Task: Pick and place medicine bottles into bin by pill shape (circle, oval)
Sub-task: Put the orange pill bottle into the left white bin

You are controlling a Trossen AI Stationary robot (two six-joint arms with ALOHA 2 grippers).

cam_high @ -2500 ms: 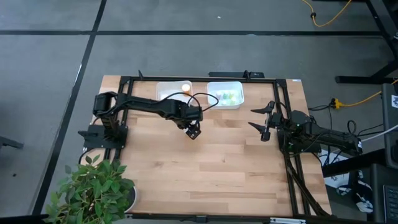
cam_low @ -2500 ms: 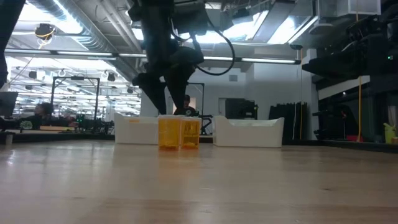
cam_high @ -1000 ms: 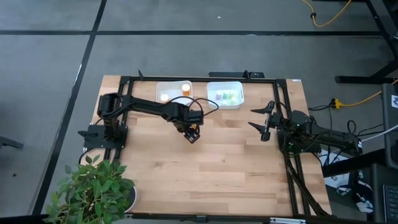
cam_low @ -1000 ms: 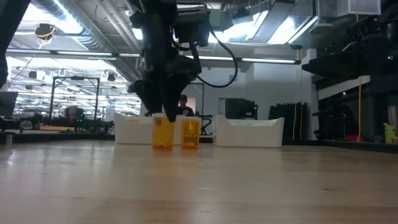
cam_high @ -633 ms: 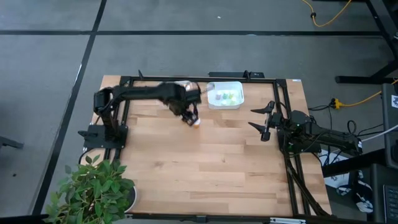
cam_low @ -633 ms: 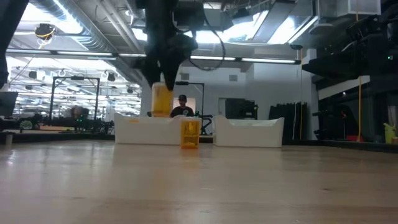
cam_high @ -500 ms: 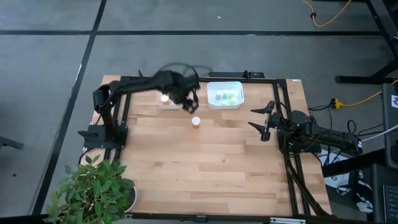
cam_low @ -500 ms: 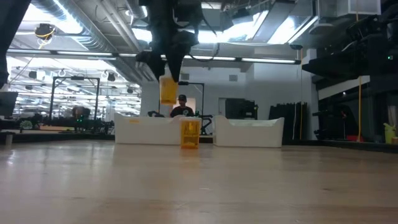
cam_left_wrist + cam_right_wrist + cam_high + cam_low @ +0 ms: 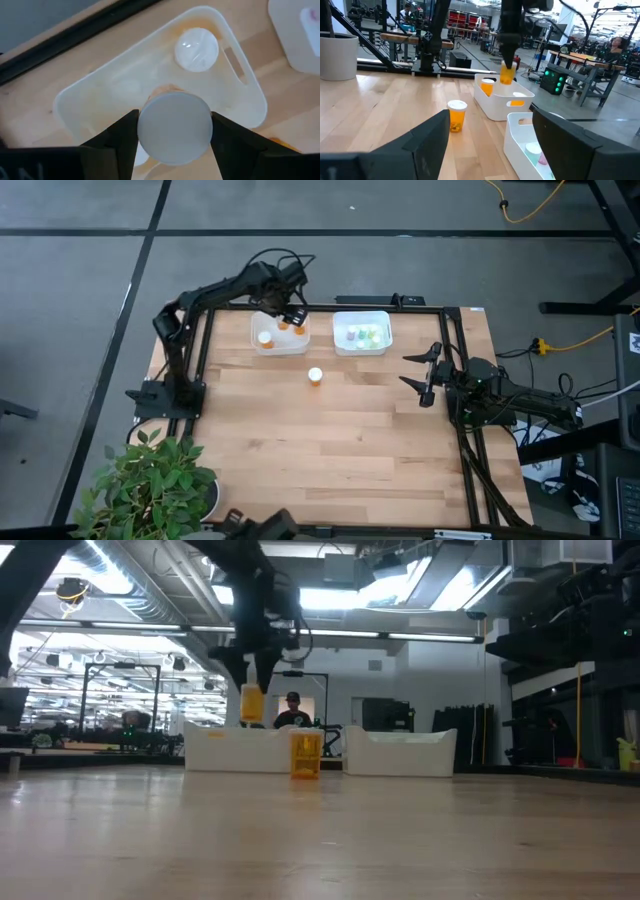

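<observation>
I need to release the orange bottle from my left gripper inside the white bin (image 9: 289, 334) (image 9: 171, 88) below it, between the other orange bottles there.
My left gripper (image 9: 284, 318) is shut on an orange bottle with a white cap (image 9: 174, 127), held above the left white bin (image 9: 280, 348) at the table's far side. In the low view the bottle (image 9: 252, 703) hangs over the bin (image 9: 225, 750). Two more bottles lie in that bin, one showing its white cap (image 9: 196, 48). Another orange bottle (image 9: 315, 376) stands upright on its base on the wood in front of the bins. My right gripper (image 9: 422, 374) is open and empty at the table's right side. My left gripper pinches the bottle by its upper part, just under the white cap (image 9: 174, 127), one finger (image 9: 120, 142) on each side. The fingers point down from above. The bottle hangs upright below them, its orange body (image 9: 252, 705) clear of the bin.
The right white bin (image 9: 361, 333) holds several pale green bottles. A black frame (image 9: 320, 307) runs around the table's edges. A potted plant (image 9: 150, 480) stands at the near left corner. Bare wood (image 9: 350, 440) lies between the bins and the near edge.
My left gripper has lifted one of the two orange bottles off the table and carried it up and toward the far edge, to above the left bin. The bottle stays upright in the hold. The other bottle has stayed on the wood.
</observation>
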